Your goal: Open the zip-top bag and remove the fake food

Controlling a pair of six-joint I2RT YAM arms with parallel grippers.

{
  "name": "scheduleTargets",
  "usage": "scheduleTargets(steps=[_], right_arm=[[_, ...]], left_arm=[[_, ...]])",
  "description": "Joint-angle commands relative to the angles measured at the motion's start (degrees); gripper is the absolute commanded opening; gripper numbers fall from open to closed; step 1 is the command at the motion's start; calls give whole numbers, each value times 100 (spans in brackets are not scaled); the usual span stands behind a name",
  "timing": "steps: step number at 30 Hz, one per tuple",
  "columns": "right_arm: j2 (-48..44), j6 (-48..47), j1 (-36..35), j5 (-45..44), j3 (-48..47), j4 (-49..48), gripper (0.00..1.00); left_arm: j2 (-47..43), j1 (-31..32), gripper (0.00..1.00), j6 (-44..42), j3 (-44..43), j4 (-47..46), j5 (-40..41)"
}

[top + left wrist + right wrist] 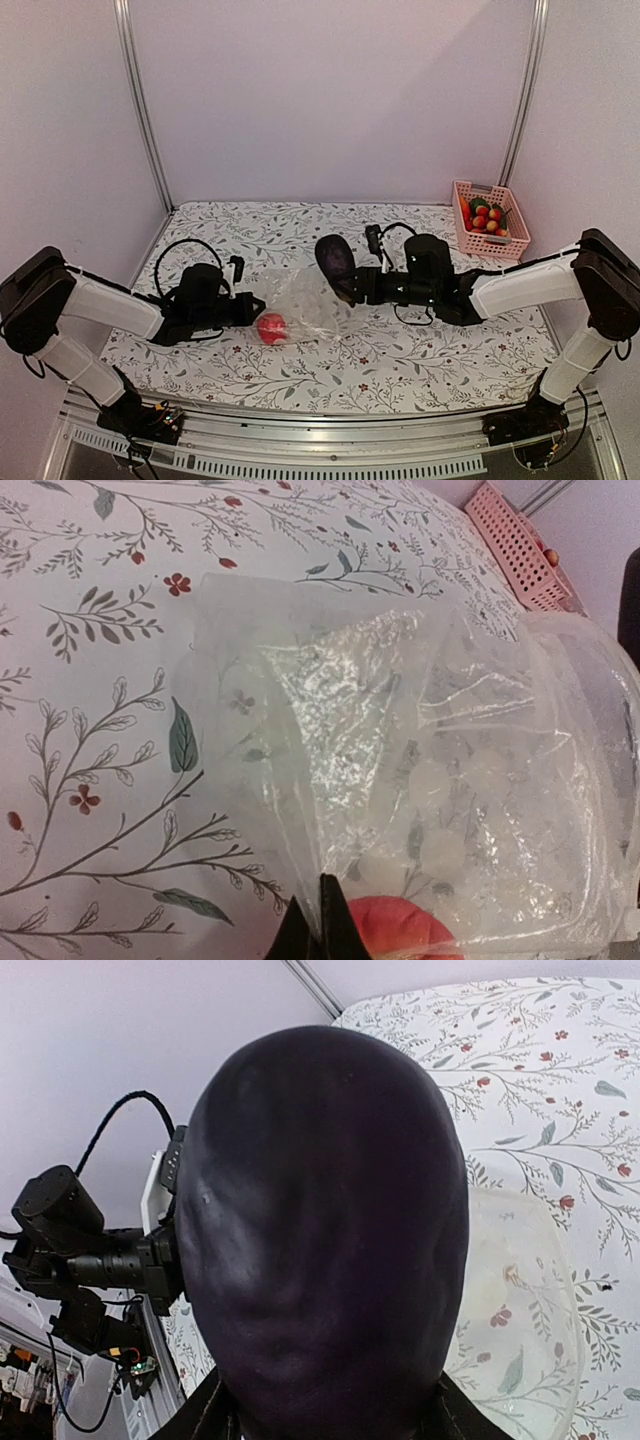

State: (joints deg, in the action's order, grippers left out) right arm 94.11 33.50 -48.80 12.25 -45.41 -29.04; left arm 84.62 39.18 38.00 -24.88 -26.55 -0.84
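Note:
My right gripper is going to let go of the large purple piece in the pink basket (504, 199), next to the green fake fruit.
The clear crinkly zip-top bag (305, 300) lies on the flowered cloth between my two arms. My left gripper (252, 309) is shut on the bag's near-left edge, its black fingertips (345, 920) pinching the plastic. One piece of fake food, a round red fruit (272, 327), sits inside the bag right beside those tips (405, 932). My right gripper (357, 288) is shut on a large dark purple piece of fake food (335, 260), held in the air over the bag's right side. That purple piece (325, 1230) fills the right wrist view, and the bag (520, 1290) shows behind it.
A pink slatted basket (488, 245) with several small red, green and orange fake fruits stands at the back right corner, also seen in the left wrist view (520, 550). White walls with metal posts close in the table. The left arm (90, 1260) faces the right wrist camera.

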Motion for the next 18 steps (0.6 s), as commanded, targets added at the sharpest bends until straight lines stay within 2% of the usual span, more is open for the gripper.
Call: scheduleTargets(steps=[1,5,9,12,18], right_arm=[[-7,163,19,-193,-65,-742,26],[122,172,52,-162,-196,-787,26],[-301,-8,473,-185,-93,-366,26],[-819,-261,1191,-120,33,195,26],[-1427,-844,3117,65,39,1118,27]], left_arm=[[66,-75,0,5,45,-125,-74],[8,-80,0,-3,82,-98,-62],[-96,-111,0,-17,139,-55,-23],[-133,-152,0,-45,133,-36,-39],[-110,-187,0,-29,176,-129,-72]])
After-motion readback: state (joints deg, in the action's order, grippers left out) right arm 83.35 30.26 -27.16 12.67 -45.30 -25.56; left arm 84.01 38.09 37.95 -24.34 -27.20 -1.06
